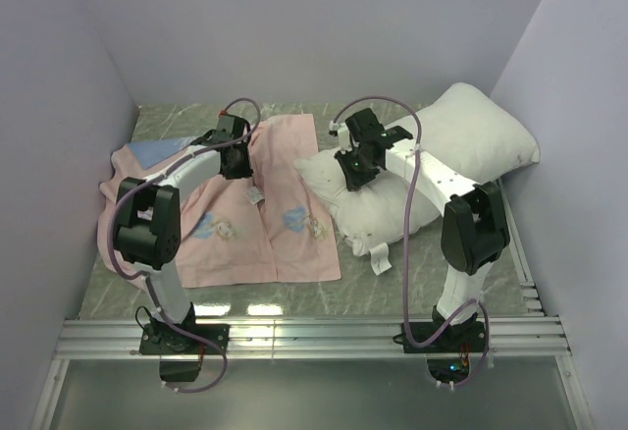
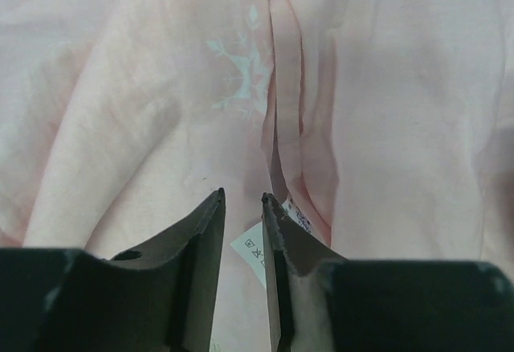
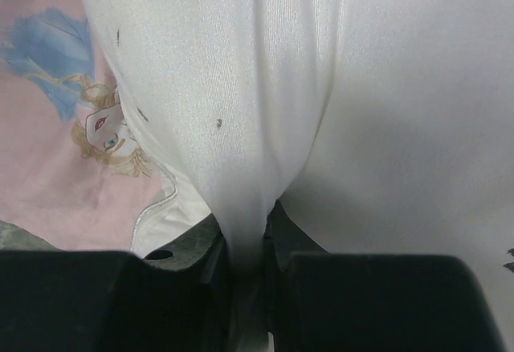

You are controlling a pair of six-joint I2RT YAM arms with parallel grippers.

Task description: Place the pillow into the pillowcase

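Observation:
Next, my left gripper opens, pinches the pillowcase's top layer [image 2: 261, 167] by its edge and lifts it before the pillow enters, as the pillowcase's opening lies nearly shut.
The pale pink pillowcase [image 1: 265, 224] lies flat on the left half of the table, with small princess prints showing. My left gripper [image 1: 235, 163] is down on its upper middle. In the left wrist view its jaws [image 2: 242, 198] stand a narrow gap apart over pink folds [image 2: 161, 111], with a white care label [image 2: 255, 247] just beyond them and nothing clamped. The plump white pillow [image 1: 461, 140] lies at the right, its left end touching the pillowcase edge. My right gripper [image 1: 351, 170] is shut on a pinched fold of the pillow [image 3: 385, 127], seen between the jaws [image 3: 247, 231]. The pillowcase print [image 3: 56, 167] lies just left of it.
Purple walls enclose the table on the left, back and right. A white strap tag [image 1: 381, 258] hangs from the pillow's near edge onto the grey marble tabletop [image 1: 442, 273]. A metal rail [image 1: 314, 337] with both arm bases runs along the near edge.

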